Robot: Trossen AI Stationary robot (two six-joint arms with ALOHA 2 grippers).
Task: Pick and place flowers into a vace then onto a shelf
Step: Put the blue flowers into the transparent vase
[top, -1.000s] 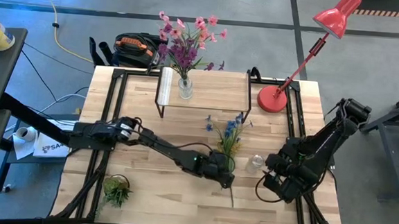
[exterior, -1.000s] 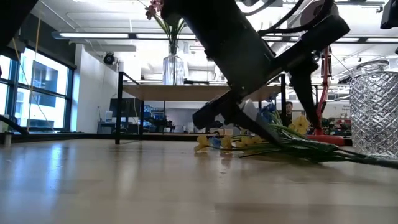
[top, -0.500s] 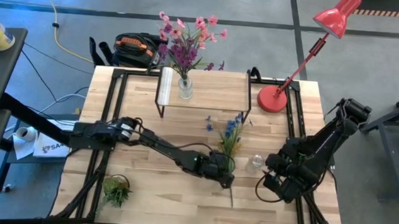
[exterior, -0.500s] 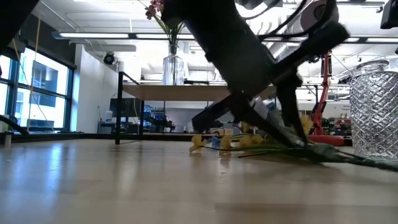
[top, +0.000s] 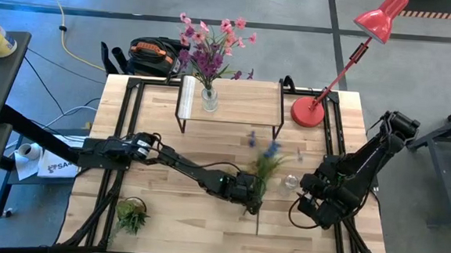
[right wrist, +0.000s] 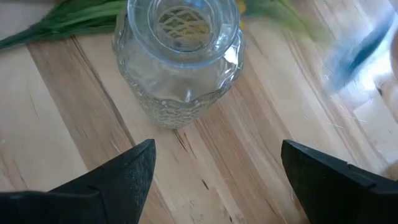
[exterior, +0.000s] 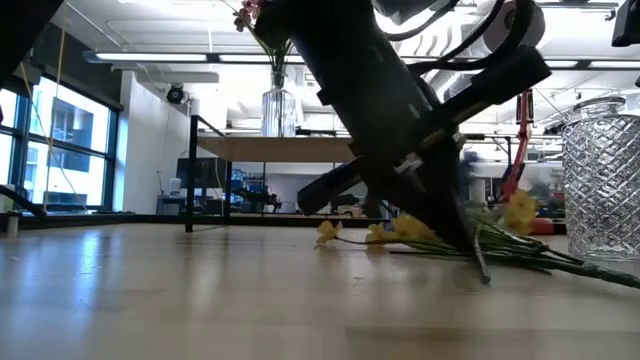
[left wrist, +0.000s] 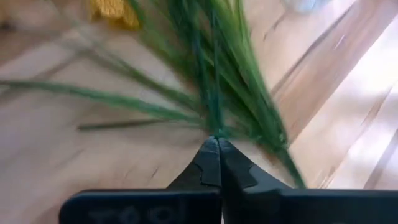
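Observation:
Next, I open my left gripper, since the blue and yellow flowers' stems crowd together at its fingers, then take the blue flowers' stem alone (left wrist: 214, 117) and lift it clear first.
The blue and yellow flowers (top: 266, 162) lie on the table in front of the shelf (top: 239, 104), blooms toward the far side and stem ends toward the near edge. My left gripper (top: 251, 200) is shut among the blue and yellow flowers' green stems (left wrist: 214, 118). The pink and purple flowers (top: 211, 47) stand in a glass vase (top: 210, 100) on the shelf's left end. An empty cut-glass vase (top: 289, 184) stands upright on the table right of the bunch. My right gripper (right wrist: 214, 155) waits open just near-right of that vase (right wrist: 180, 50), touching nothing. My left gripper has its two fingertips (left wrist: 208, 158) closed where the blue and yellow flowers' stems crowd together, short of the cut ends. The fingers slant down from the table's left and are closed among the blue and yellow flowers' stems. The stem ends (exterior: 600, 275) rest on the table, with the blooms blurred.
A red desk lamp (top: 313, 110) stands at the far right corner. A small green plant tuft (top: 131, 213) lies near the front left. Black frame rails run along the table's left and right sides. Bare wood lies between the shelf and the near edge on the left.
My left gripper has shut among the blue and yellow flowers' stems without shifting its place, rolling a little. The bunch has stirred: its blooms have swung slightly toward the table's right and show blurred, while the stem ends stay on the table.

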